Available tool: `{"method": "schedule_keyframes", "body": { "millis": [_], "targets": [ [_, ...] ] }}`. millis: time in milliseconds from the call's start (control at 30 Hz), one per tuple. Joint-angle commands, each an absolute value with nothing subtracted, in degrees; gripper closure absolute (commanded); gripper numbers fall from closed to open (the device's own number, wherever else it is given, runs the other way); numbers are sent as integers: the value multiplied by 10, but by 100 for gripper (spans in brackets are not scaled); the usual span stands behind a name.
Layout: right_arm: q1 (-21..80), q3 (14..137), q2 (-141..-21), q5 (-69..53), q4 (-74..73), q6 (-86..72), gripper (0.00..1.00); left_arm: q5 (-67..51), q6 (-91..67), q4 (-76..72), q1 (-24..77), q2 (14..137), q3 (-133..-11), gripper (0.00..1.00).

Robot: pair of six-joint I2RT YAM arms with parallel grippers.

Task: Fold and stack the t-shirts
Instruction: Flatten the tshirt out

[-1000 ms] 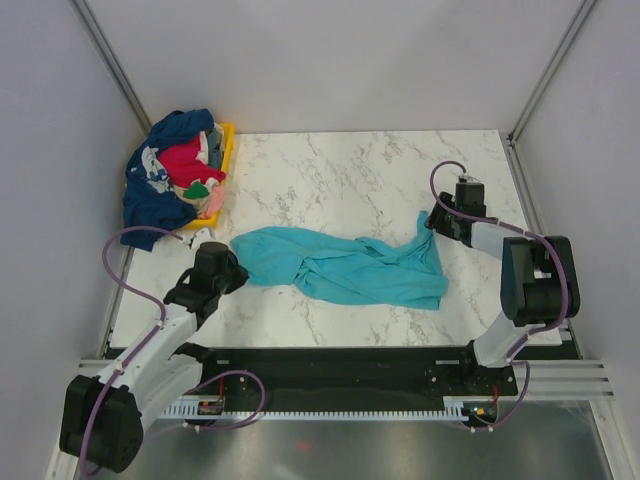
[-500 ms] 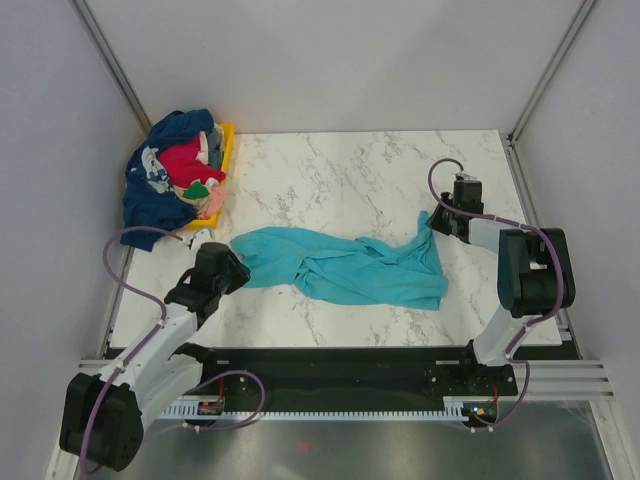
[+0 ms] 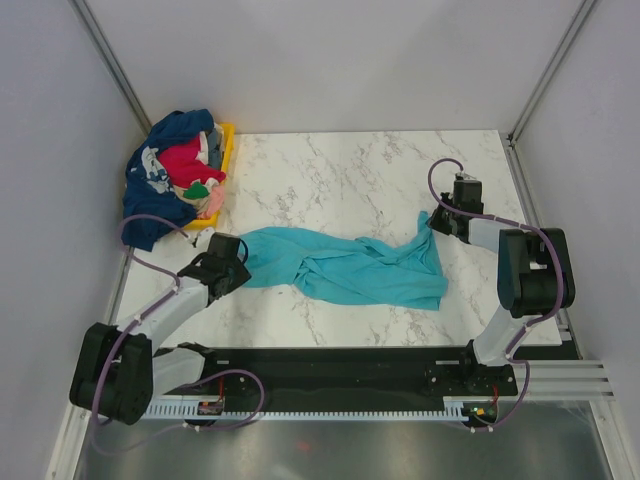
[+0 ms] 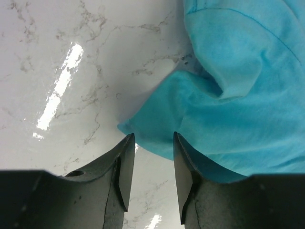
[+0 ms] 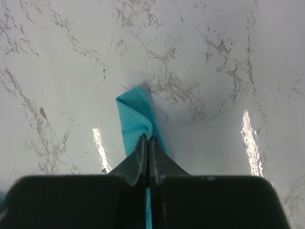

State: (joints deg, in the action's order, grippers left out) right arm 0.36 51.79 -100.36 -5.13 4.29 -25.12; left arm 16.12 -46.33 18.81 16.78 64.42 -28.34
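Next, my left gripper pinches the loose other end of the crumpled turquoise t-shirt at the t-shirt's edge there [image 4: 154, 147] before both lift it, as only my right gripper is holding it.
A turquoise t-shirt [image 3: 345, 265] lies crumpled and stretched left to right across the marble table [image 3: 350, 180]. My left gripper [image 3: 236, 264] is at its left end. In the left wrist view this gripper [image 4: 152, 137] is open, and the cloth's edge [image 4: 224, 105] lies just past the fingertips, ungripped. My right gripper [image 3: 433, 222] is at the shirt's upper right corner. In the right wrist view it [image 5: 147, 139] is shut on a narrow fold of the turquoise cloth [image 5: 133, 114]. More t-shirts, navy, red and greyish, are heaped at the back left [image 3: 170, 175].
The heap of shirts spills over a yellow tray [image 3: 226, 145] by the left wall. White walls and metal frame posts close in the table on three sides. Both arm bases and a black rail [image 3: 340, 365] sit along the near edge.
My left gripper has opened and shifted right, up to the shirt's left end. My right gripper has shut on the shirt's right corner.
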Motion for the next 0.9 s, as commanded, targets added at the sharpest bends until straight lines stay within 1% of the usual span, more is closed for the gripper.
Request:
{"method": "schedule_keyframes", "body": {
  "millis": [0,33,233,333,367,400,433,467,600,633,700,867],
  "targets": [
    [3,519,-1004,-54,68,-253,100,194,-497,206,167,669,-316,54],
    [-13,519,-1005,-58,72,-256,100,197,-498,208,166,675,-320,54],
    [-20,516,-1014,-80,83,-263,100,195,-490,216,167,728,-348,52],
    [-22,511,-1017,-86,91,-268,100,196,-485,216,167,743,-358,64],
    [-23,508,-1018,-89,95,-268,100,200,-485,215,167,751,-361,81],
    [-22,505,-1018,-92,95,-270,100,204,-485,214,167,751,-363,90],
    [-23,505,-1019,-93,98,-271,100,207,-484,212,167,760,-364,96],
    [-23,503,-1020,-97,99,-272,100,210,-483,208,167,766,-366,98],
    [-22,510,-1017,-105,82,-269,100,200,-468,207,171,736,-372,98],
    [-23,516,-1007,-104,73,-270,100,199,-463,209,173,697,-374,98],
    [-22,523,-992,-104,53,-270,100,200,-454,229,174,659,-395,98],
    [-22,577,-905,-86,-47,-259,100,207,-413,322,174,574,-504,98]
  ]
}}
